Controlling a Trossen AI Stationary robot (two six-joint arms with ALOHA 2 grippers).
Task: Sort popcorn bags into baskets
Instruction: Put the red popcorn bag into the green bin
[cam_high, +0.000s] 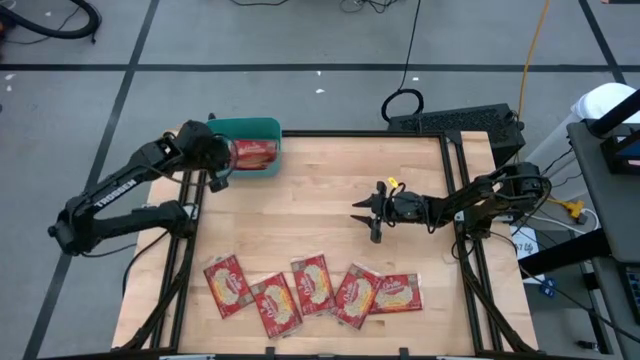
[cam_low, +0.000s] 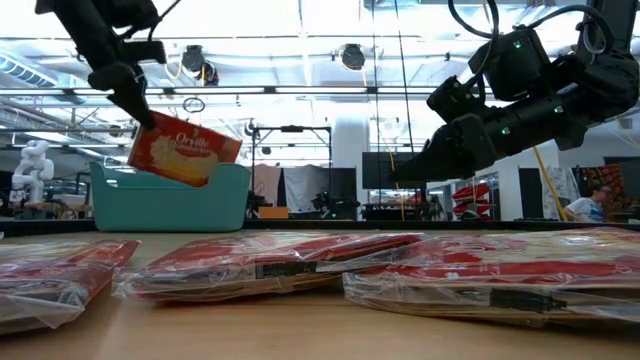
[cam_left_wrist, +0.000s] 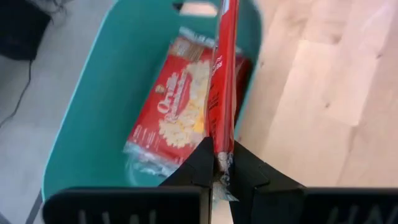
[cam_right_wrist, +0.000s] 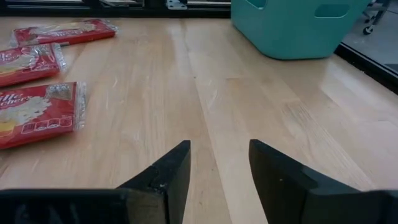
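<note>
My left gripper has the packet hanging slanted over the teal bin from its end seam, so it should put the packet inside and take it by its long edge (cam_low: 200, 129).
The teal bin (cam_high: 262, 128) sits at the table's far left corner, and one red popcorn packet (cam_left_wrist: 176, 107) lies flat inside it. My left gripper (cam_high: 226, 160) is above the bin, shut on a second red packet (cam_low: 186, 151). Several more red packets (cam_high: 312, 284) lie flat in a row along the table's near edge. My right gripper (cam_right_wrist: 218, 167) is open over the bare middle right of the table (cam_high: 366, 216) and touches nothing. My left gripper pinches the held packet between its two fingers by the crimped end seam (cam_left_wrist: 222, 163), coming from above and slanting down. In the left wrist view the packet (cam_left_wrist: 224, 74) shows edge-on, stretching away from the fingers. It is lifted clear and hangs tilted over the bin (cam_low: 170, 200).
The teal bin (cam_right_wrist: 292, 28) stands far-left of my right gripper, with bare wood between them. Packets (cam_right_wrist: 36, 115) lie toward the near edge, and also fill the foreground of the low view (cam_low: 270, 262). Metal frame rails run along the table's left and right edges (cam_high: 462, 170).
</note>
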